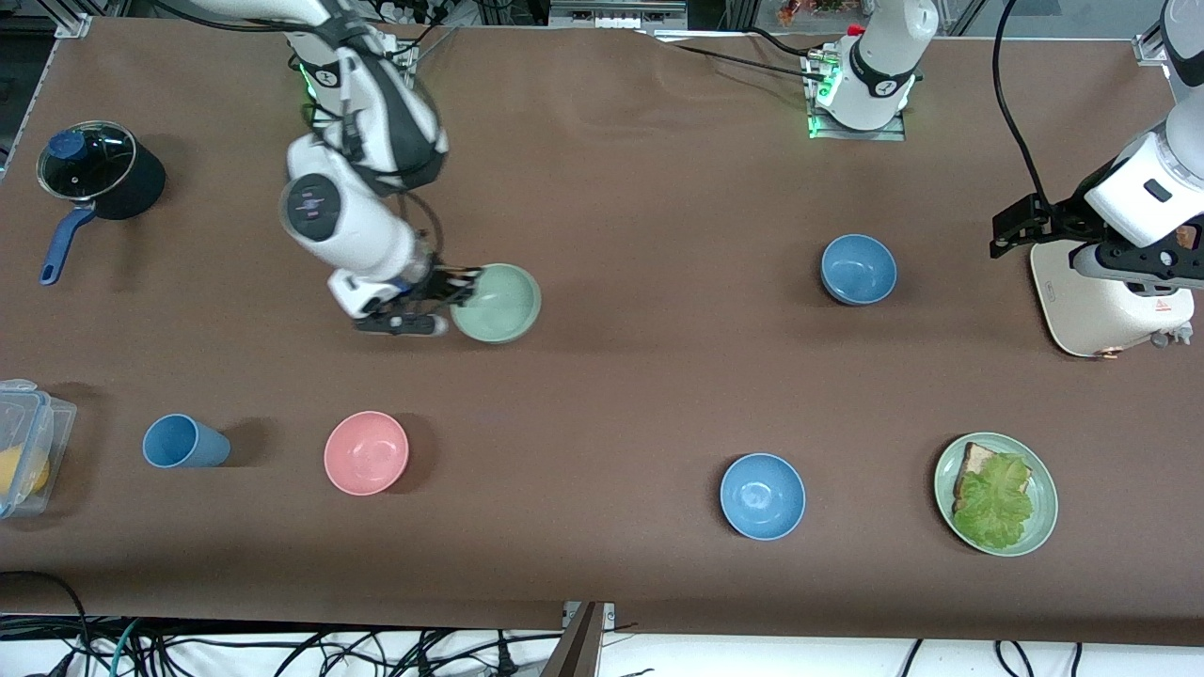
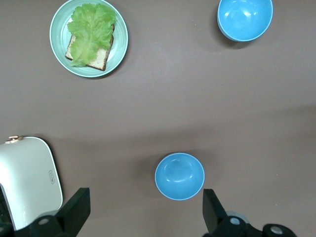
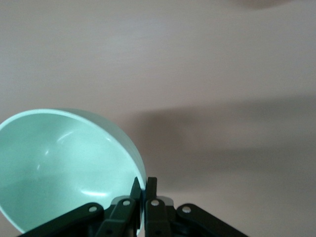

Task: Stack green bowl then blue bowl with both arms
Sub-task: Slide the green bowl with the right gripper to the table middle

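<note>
I need to use my right gripper to set the green bowl down and release it on the bare table midway [image 1: 632,320] between the pink bowl and the duller blue bowl.
My right gripper [image 1: 464,288] is shut on the rim of the pale green bowl [image 1: 499,306], toward the right arm's end of the table. In the right wrist view the fingertips [image 3: 150,185] pinch the rim of the green bowl [image 3: 59,168], which is tilted. It is lifted clear of the table. The duller blue bowl [image 1: 858,269] sits upright on the table toward the left arm's end. My left gripper [image 1: 1021,226] is open and empty, up in the air beside a white appliance. In the left wrist view [image 2: 143,215] the blue bowl [image 2: 179,176] lies just ahead of its spread fingers.
A brighter blue bowl [image 1: 762,495], a pink bowl [image 1: 366,452], an upright blue cup and a green plate with toast and lettuce [image 1: 1042,480] lie nearer the front camera. A white appliance [image 1: 1101,301], a lidded pot [image 1: 94,174] and a plastic box [image 1: 23,442] stand at the table's ends.
</note>
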